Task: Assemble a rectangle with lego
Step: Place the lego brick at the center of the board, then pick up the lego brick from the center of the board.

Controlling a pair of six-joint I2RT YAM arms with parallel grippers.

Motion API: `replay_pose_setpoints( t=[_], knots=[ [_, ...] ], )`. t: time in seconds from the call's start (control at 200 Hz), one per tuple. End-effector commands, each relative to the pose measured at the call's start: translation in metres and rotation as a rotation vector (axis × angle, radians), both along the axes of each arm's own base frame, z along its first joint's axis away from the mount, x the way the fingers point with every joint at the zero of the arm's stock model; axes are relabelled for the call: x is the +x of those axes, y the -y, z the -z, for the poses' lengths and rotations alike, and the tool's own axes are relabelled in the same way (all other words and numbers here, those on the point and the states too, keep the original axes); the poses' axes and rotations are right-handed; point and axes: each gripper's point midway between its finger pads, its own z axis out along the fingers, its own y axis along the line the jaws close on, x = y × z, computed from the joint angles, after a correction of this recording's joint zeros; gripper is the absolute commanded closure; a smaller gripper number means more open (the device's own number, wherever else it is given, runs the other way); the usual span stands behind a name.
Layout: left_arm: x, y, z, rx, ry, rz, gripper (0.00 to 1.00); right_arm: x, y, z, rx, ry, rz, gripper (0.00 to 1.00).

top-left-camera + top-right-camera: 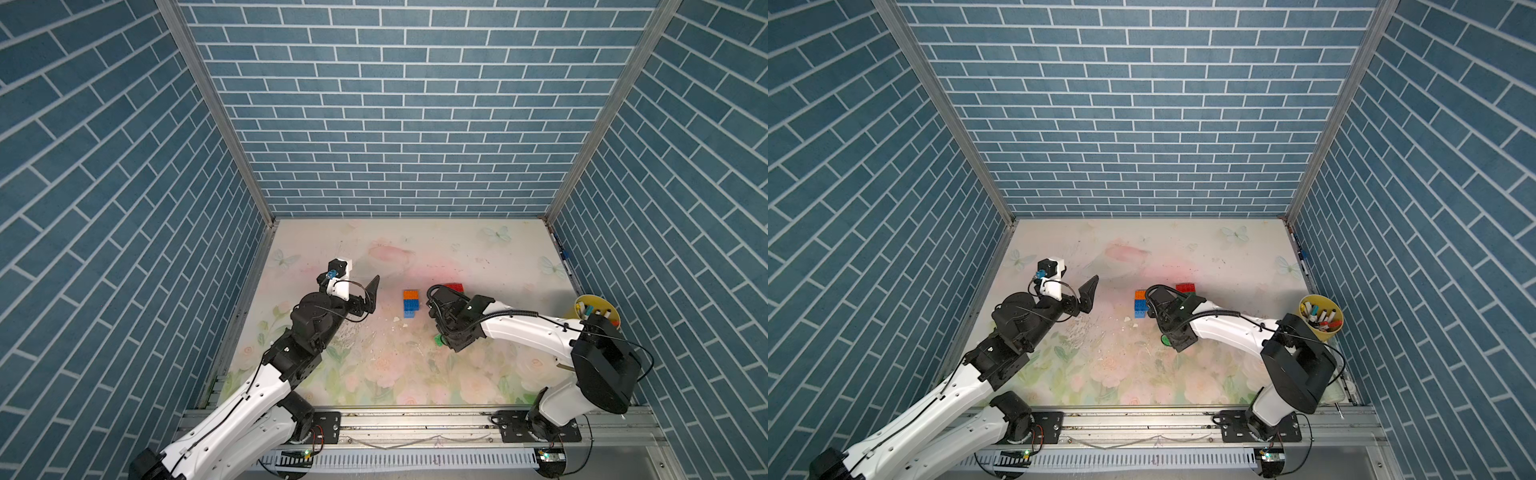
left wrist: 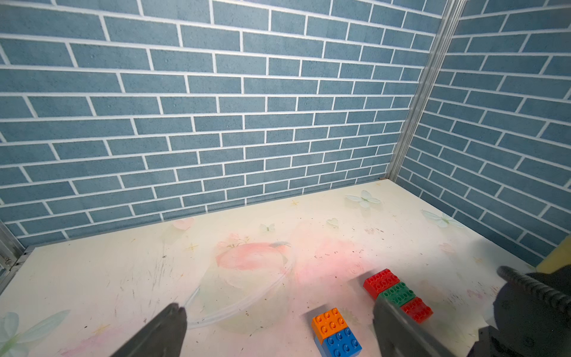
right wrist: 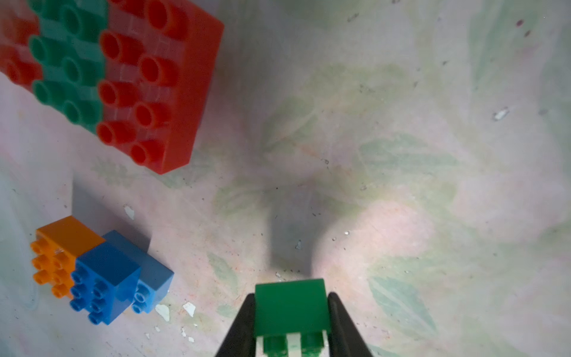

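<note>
My right gripper is holding the green brick by its long sides. I will put it down and take its short ends [image 3: 290,305] before I move on to the blue brick.
My right gripper [image 3: 291,297] is shut on a green lego brick [image 3: 290,312], held just above the table. In both top views only a sliver of that green brick [image 1: 438,340] [image 1: 1165,340] peeks out under the right wrist. A red-green-red row of bricks [image 3: 123,71] [image 2: 397,293] lies flat behind the right wrist, with only its red end [image 1: 454,287] showing from above. An orange and blue stack [image 1: 411,304] [image 2: 335,332] [image 3: 92,272] sits mid-table. My left gripper [image 1: 370,298] [image 2: 276,304] hovers open and empty, left of that stack.
A yellow cup of marker pens [image 1: 1320,316] stands at the right wall beside the right arm's base. Small white chips [image 1: 397,320] lie near the blue bricks. Blue brick-pattern walls close in the back, left and right sides.
</note>
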Motion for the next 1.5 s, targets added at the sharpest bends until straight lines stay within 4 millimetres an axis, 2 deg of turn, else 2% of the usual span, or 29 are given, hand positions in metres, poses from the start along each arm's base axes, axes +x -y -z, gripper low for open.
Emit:
replay_pose_setpoints(
  t=[0.0,0.12,0.27,0.33,0.39,0.475,0.57,0.625,0.715,0.87,1.065,1.215,1.37,1.495],
  knots=[
    [-0.001,-0.003,0.000,-0.006,0.009,-0.014,0.00,-0.002,-0.008,0.001,0.110,-0.071,0.332,0.65],
    [-0.001,-0.003,-0.001,-0.009,0.003,-0.017,0.00,-0.004,-0.007,0.002,0.103,-0.072,0.295,0.53],
    [0.000,-0.004,0.001,-0.012,-0.007,-0.022,0.00,-0.008,0.002,0.000,0.091,-0.065,0.271,0.47],
    [0.000,-0.006,0.001,-0.015,-0.016,-0.035,0.00,-0.009,0.005,-0.005,0.083,-0.057,0.232,0.44],
    [0.000,-0.007,-0.002,-0.021,-0.020,-0.039,0.00,-0.009,0.011,-0.018,0.049,-0.045,0.143,0.41],
    [-0.003,-0.005,-0.004,-0.028,-0.026,-0.020,0.00,-0.003,0.013,-0.044,-0.026,-0.009,-0.146,0.37],
    [-0.009,0.005,-0.001,-0.021,-0.033,0.050,0.00,-0.001,-0.006,-0.064,-0.069,0.000,-0.634,0.34],
    [-0.015,0.016,0.004,0.001,-0.038,0.122,0.00,-0.013,-0.010,-0.065,-0.136,-0.054,-0.881,0.34],
    [-0.024,0.034,0.016,0.025,-0.071,0.234,0.00,-0.028,-0.005,-0.054,-0.244,-0.141,-1.078,0.32],
    [-0.038,0.052,0.039,0.077,-0.130,0.343,0.00,-0.029,-0.015,-0.036,-0.278,-0.115,-1.113,0.29],
    [-0.046,0.052,0.048,0.091,-0.133,0.357,0.00,-0.026,-0.013,-0.024,-0.343,-0.097,-1.142,0.22],
    [-0.043,0.049,0.051,0.096,-0.145,0.331,0.00,-0.022,-0.009,-0.016,-0.347,-0.082,-1.142,0.16],
    [-0.037,0.046,0.056,0.113,-0.171,0.296,0.00,-0.017,-0.010,-0.001,-0.236,-0.056,-1.045,0.17],
    [-0.037,0.046,0.057,0.106,-0.173,0.294,0.00,-0.010,-0.013,0.005,-0.235,-0.046,-1.033,0.19]
  ],
)
